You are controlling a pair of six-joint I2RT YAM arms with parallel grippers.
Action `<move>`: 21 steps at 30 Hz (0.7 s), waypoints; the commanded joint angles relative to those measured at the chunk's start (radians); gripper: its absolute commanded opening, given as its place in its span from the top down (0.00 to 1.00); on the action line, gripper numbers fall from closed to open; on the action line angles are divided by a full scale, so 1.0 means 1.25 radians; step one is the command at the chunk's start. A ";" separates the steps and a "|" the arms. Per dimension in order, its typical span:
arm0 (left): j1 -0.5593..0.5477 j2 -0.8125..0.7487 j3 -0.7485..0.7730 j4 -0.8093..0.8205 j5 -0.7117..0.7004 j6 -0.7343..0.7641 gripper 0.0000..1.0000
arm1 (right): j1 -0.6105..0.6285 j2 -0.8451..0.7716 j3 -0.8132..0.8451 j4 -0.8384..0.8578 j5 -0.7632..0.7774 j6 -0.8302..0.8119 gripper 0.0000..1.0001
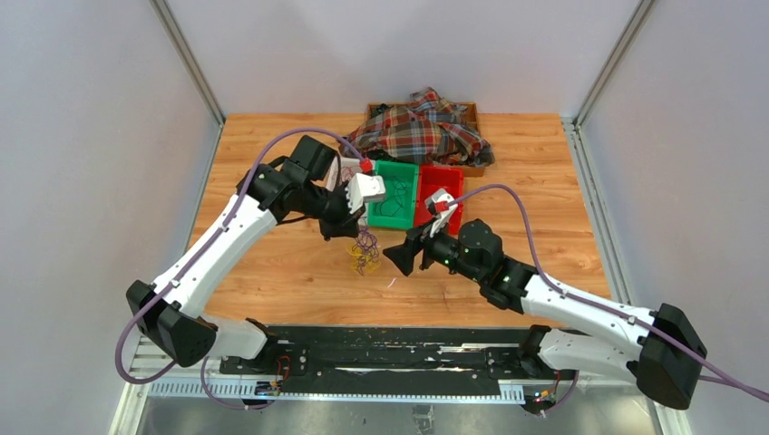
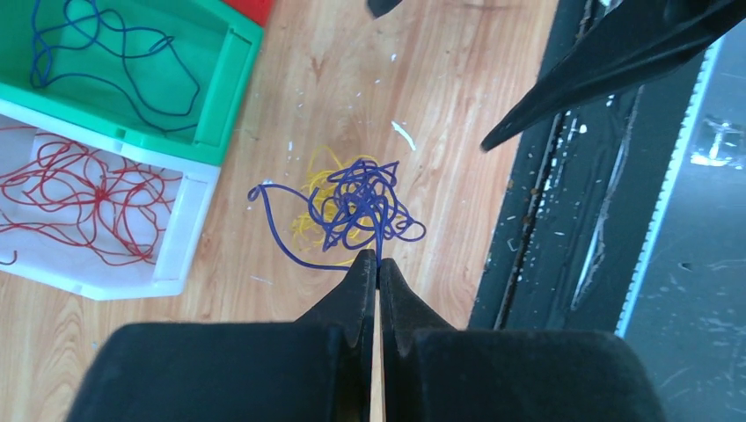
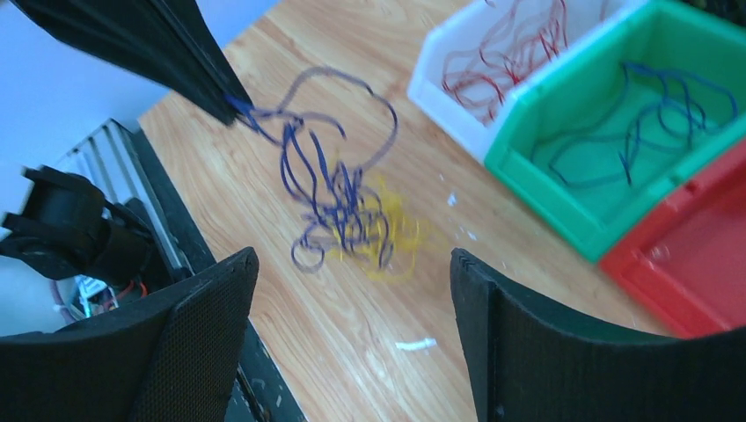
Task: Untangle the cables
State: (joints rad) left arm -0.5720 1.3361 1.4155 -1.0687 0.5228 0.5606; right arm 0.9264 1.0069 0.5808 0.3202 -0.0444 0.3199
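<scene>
The blue cable hangs in a heap mixed with the yellow cable from my left gripper, so my right gripper needs to pinch that heap [image 2: 361, 195] under my left gripper.
A tangle of thin blue cable [image 2: 361, 200] hangs in the air over a small yellow cable bundle [image 2: 314, 220] on the wooden table. My left gripper [image 2: 378, 261] is shut on a strand of the blue cable and holds it up, so the tangle hangs from the tips. In the right wrist view the left gripper [image 3: 230, 104] pinches the blue cable [image 3: 330, 189] above the yellow bundle [image 3: 396, 236]. My right gripper [image 3: 352, 264] is open and empty, just short of the tangle. From above, the tangle [image 1: 365, 254] hangs between the left gripper [image 1: 355, 230] and the right gripper [image 1: 397, 258].
A white bin [image 2: 180, 237] holds a red cable, a green bin [image 2: 230, 83] holds a blue cable, and a red bin [image 1: 452, 181] stands beside them. A plaid cloth [image 1: 422, 127] lies on a brown tray at the back. A black rail [image 1: 390, 349] runs along the near edge.
</scene>
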 commanded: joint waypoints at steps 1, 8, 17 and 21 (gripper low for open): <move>-0.003 -0.006 0.055 -0.064 0.071 -0.026 0.99 | 0.003 0.043 0.073 0.119 -0.071 -0.035 0.20; -0.003 -0.004 0.127 -0.103 0.112 -0.024 0.99 | 0.009 0.143 0.142 0.143 -0.062 -0.040 0.24; -0.004 -0.015 0.196 -0.156 0.164 -0.024 0.99 | 0.009 0.233 0.130 0.218 0.017 -0.013 0.35; -0.005 -0.015 0.242 -0.173 0.176 -0.029 0.99 | 0.010 0.245 0.083 0.243 0.034 0.010 0.42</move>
State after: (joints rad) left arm -0.5720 1.3361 1.6482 -1.2427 0.6857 0.5385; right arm 0.9298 1.3037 0.7330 0.5522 -0.0563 0.3031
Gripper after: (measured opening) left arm 0.017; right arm 0.605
